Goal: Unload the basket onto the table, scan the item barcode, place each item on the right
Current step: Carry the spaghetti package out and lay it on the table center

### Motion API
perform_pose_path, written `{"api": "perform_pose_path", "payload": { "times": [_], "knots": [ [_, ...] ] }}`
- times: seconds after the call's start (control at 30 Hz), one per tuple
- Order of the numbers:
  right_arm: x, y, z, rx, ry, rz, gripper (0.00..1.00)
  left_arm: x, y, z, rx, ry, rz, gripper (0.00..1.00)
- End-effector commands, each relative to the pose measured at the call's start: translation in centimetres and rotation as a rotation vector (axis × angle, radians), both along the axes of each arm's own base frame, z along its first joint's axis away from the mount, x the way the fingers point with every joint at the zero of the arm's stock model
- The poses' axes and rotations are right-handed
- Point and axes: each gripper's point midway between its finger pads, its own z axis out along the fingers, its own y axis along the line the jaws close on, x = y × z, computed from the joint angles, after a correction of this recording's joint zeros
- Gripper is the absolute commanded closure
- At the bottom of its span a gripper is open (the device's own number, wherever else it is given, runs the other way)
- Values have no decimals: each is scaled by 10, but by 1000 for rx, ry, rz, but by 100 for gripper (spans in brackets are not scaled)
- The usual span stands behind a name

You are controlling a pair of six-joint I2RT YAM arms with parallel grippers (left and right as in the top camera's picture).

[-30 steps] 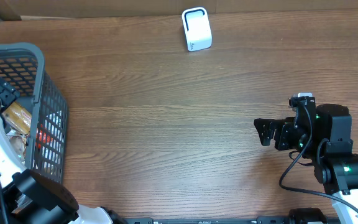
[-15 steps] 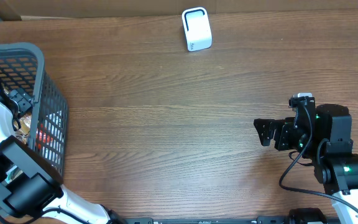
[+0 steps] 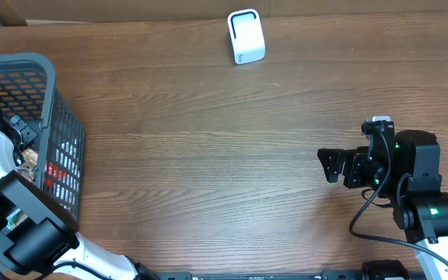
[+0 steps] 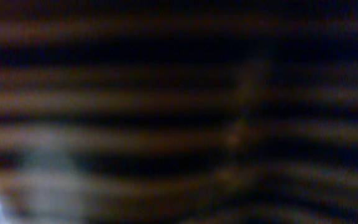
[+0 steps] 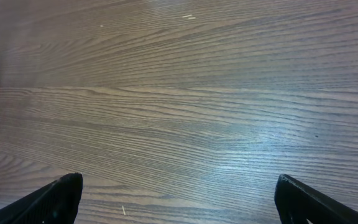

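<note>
The brownish packet will go from my left gripper onto the bare wood [image 3: 284,152] beside my right gripper's fingertips, basket side.
My left arm reaches down into the grey mesh basket [image 3: 51,74] at the table's left edge, and the left gripper [image 3: 20,131] sits low among the packaged goods there. A brownish packet [image 3: 28,158] lies right by it, but I cannot tell if it is touched or held. The left wrist view is dark and blurred, showing only stripes, so the jaws cannot be read. The white barcode scanner [image 3: 246,36] stands at the far middle of the table. My right gripper [image 3: 329,165] hovers open over bare wood at the right, its fingertips [image 5: 59,196] wide apart and empty.
A red and white pack [image 3: 53,169] shows through the basket's mesh wall. Brown cardboard lines the table's far edge [image 3: 131,9]. Wooden tabletop [image 5: 179,93] stretches between basket, scanner and right arm.
The left arm swung round and its gripper sank deeper into the basket, a little to the right. The right arm has not moved.
</note>
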Motion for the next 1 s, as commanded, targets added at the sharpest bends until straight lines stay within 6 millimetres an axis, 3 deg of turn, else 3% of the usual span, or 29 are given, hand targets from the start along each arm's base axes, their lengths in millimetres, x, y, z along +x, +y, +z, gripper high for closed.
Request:
{"api": "perform_pose_path", "payload": {
  "times": [0.0, 0.3, 0.4, 0.5, 0.7, 0.97],
  "knots": [
    [3, 2, 13, 8, -31, 4, 0, 14, -6, 81, 91, -149, -42, 96],
    [4, 2, 14, 9, -37, 4, 0, -10, -24, 220, 297, -368, -38, 96],
    [4, 2, 14, 9, -37, 4, 0, -25, -37, 261, 363, -446, -40, 96],
    [4, 2, 14, 9, -36, 4, 0, -40, -63, 296, 386, -533, -84, 96],
    [4, 2, 14, 9, -36, 4, 0, -63, -126, 320, 291, -640, -215, 96],
    [4, 2, 13, 12, -32, 7, 0, -66, -184, 347, 289, -730, -365, 96]
  ]
}}
